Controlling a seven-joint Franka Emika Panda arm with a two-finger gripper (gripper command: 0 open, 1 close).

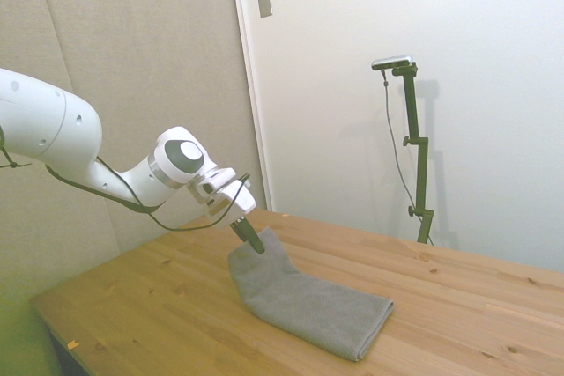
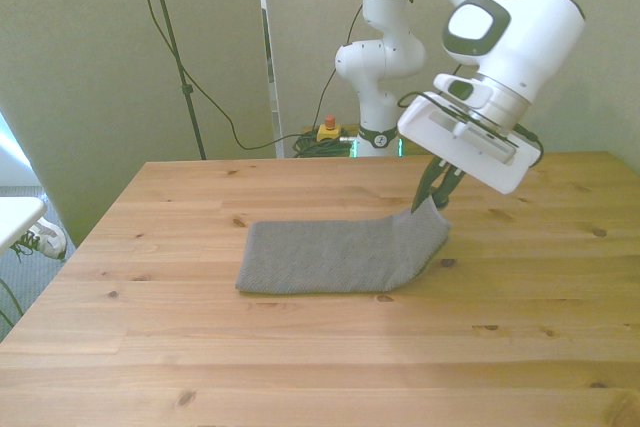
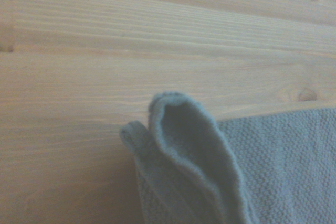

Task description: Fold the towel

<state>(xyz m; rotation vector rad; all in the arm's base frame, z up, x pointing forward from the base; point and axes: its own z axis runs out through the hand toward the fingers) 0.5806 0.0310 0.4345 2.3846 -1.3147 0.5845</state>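
Observation:
Next, I let go of the towel's raised corner on the flat cloth [image 2: 278, 228] near the opposite end, by the edge nearest my base.
The gray towel [image 2: 340, 255] lies on the wooden table [image 2: 320, 347], folded lengthwise into a long strip. Its end on the front view's right is lifted off the wood. My gripper [image 2: 432, 199] is shut on that raised corner and holds it a little above the table. In the side view the gripper [image 1: 250, 239] pinches the towel's [image 1: 304, 301] far-left end, and the rest of the cloth slopes down flat onto the table. The wrist view shows the towel [image 3: 210, 156] with its lifted edges curled together over the wood.
A black stand with a trailing cable [image 2: 175, 57] rises behind the table at the front view's left. A small white surface [image 2: 15, 219] sits off the table's left edge.

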